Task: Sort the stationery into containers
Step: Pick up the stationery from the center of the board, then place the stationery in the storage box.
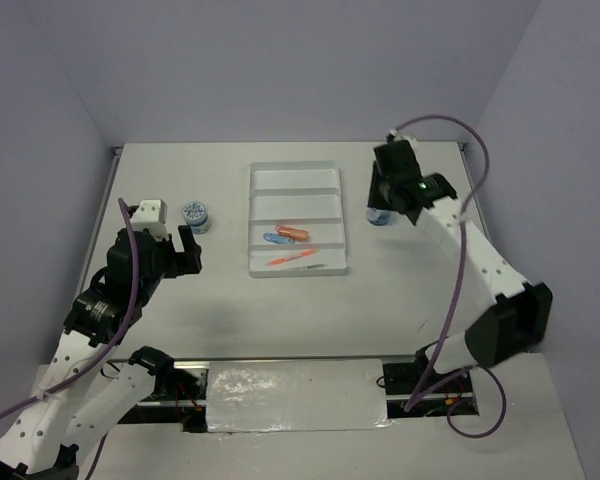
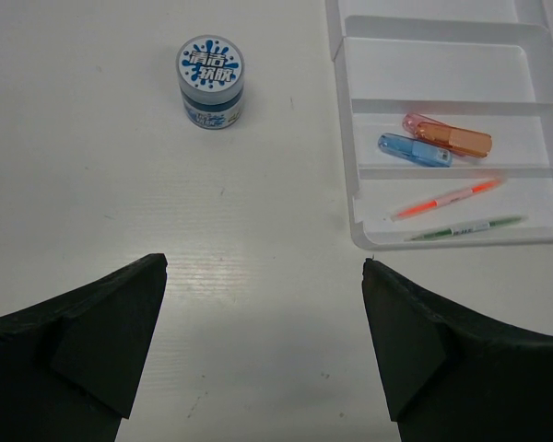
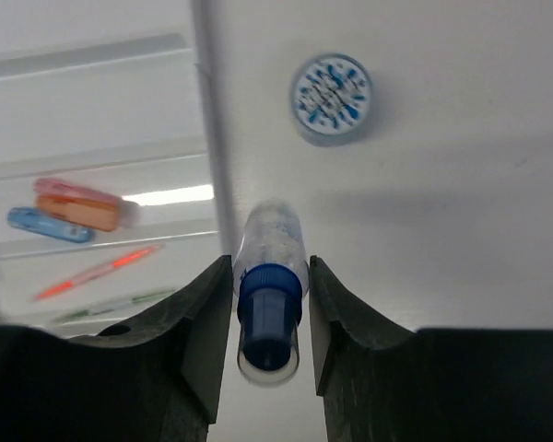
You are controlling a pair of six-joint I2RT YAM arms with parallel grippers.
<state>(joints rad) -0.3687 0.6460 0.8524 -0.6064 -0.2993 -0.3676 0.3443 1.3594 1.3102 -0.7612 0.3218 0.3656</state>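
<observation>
Next, my right gripper sets the white-blue tube in the empty farthest compartment of the white four-compartment tray (image 1: 302, 180). The tube is now held just beside that tray.
My right gripper (image 3: 269, 263) is shut on the white-blue tube (image 3: 273, 241), held just right of the white four-compartment tray (image 3: 101, 110). It is beside the tray's right edge in the top view (image 1: 383, 208). One blue-white tub (image 3: 331, 98) stands on the table beyond the tube. The other tub (image 2: 210, 81) stands left of the tray (image 1: 298, 178), ahead of my open, empty left gripper (image 2: 264, 267). Orange and blue sticks (image 2: 456, 140) lie in the third compartment. An orange pen (image 2: 447, 198) and a green pen (image 2: 465, 227) lie in the nearest one.
The two far compartments of the tray hold nothing. Pale walls close the table at the back and both sides. A silver strip (image 1: 295, 395) runs between the arm bases at the near edge.
</observation>
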